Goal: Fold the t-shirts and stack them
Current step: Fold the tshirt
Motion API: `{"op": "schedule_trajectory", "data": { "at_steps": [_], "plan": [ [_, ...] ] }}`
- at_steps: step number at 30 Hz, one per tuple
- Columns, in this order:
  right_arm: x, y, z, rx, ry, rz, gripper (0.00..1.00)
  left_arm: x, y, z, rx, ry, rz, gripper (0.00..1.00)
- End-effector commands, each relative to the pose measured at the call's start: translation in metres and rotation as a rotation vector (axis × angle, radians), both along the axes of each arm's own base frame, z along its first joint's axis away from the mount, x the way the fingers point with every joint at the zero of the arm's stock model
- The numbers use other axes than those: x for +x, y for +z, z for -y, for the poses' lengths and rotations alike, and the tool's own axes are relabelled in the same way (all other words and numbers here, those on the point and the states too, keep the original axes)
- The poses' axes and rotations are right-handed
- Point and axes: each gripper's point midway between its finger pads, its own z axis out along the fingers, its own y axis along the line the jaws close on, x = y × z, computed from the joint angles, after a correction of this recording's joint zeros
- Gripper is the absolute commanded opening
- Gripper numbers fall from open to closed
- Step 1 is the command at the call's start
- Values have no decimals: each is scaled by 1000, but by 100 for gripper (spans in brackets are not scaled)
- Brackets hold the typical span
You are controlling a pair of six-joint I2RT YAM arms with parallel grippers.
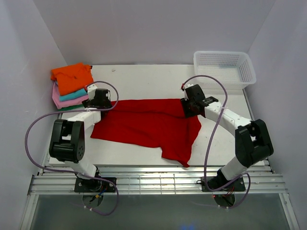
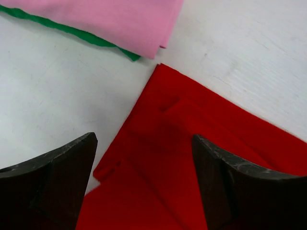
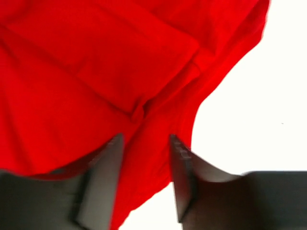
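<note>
Next, I need to bring my left gripper, closed and empty, to the middle of the red t-shirt near its far edge [image 1: 150, 101].
A bright red t-shirt [image 1: 148, 124] lies spread across the middle of the table, with one part hanging toward the front right. My left gripper [image 1: 100, 102] is at its far left corner. In the left wrist view it [image 2: 144, 148] is open wide, with the red corner [image 2: 182, 124] lying flat between the fingers. My right gripper [image 1: 190, 106] is at the shirt's far right edge. In the right wrist view it [image 3: 145, 143] has its jaws apart, with a rumpled red fold [image 3: 144, 72] between them. Folded orange [image 1: 72, 76], teal [image 1: 73, 95], pink [image 2: 120, 19] and dark green [image 2: 72, 31] tees are stacked at the far left.
A white plastic mesh basket [image 1: 224, 67] stands at the far right corner. Grey walls close in the table on three sides. Purple cables loop beside both arms. A metal rail [image 1: 153, 182] runs along the near edge.
</note>
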Motion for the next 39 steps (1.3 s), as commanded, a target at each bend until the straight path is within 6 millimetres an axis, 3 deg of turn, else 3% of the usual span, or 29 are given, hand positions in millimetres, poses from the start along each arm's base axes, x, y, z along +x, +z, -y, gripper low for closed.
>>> {"op": "schedule_trajectory", "data": {
  "at_steps": [1, 2, 4, 6, 7, 8, 9, 10, 11, 12, 13, 16, 17, 18, 20, 25, 32, 39],
  "plan": [
    [21, 58, -6, 70, -23, 198, 53, -1, 71, 17, 61, 34, 225, 91],
    [26, 67, -9, 84, -15, 226, 54, 6, 93, 28, 42, 9, 310, 91],
    [33, 73, -20, 116, 19, 238, 56, 16, 103, 66, -3, -116, 344, 87],
    [45, 69, -31, 126, 37, 225, 54, 33, 111, 99, -49, -212, 365, 82],
    [51, 57, -34, 116, 38, 203, 54, 38, 107, 128, -91, -313, 353, 77],
    [57, 55, -38, 123, 38, 201, 53, 48, 116, 146, -111, -355, 371, 75],
    [64, 58, -43, 134, 43, 211, 53, 55, 96, 160, -117, -394, 325, 74],
    [68, 55, -47, 142, 52, 207, 53, 57, 90, 188, -153, -483, 306, 72],
    [73, 42, -52, 142, 61, 183, 53, 61, 85, 201, -159, -523, 291, 68],
    [81, 48, -60, 165, 83, 194, 52, 71, 75, 217, -178, -559, 273, 63],
    [85, 34, -64, 164, 95, 171, 52, 71, 68, 237, -219, -624, 255, 56],
    [102, 23, -79, 194, 122, 151, 51, 82, 47, 264, -294, -675, 221, 23],
    [105, 23, -85, 216, 138, 147, 51, 82, 42, 274, -331, -699, 209, 7],
    [109, 21, -88, 220, 140, 147, 51, 87, 45, 281, -349, -710, 219, 0],
    [116, 19, -101, 262, 177, 137, 51, 86, 30, 296, -386, -748, 186, 0],
    [127, 15, -119, 315, 223, 142, 51, 83, 26, 321, -406, -801, 184, 0],
    [129, 3, -133, 361, 249, 101, 52, 75, 19, 328, -427, -811, 172, 0],
    [120, -10, -130, 356, 239, 59, 49, 64, 19, 327, -436, -804, 167, 0]
  ]
}}
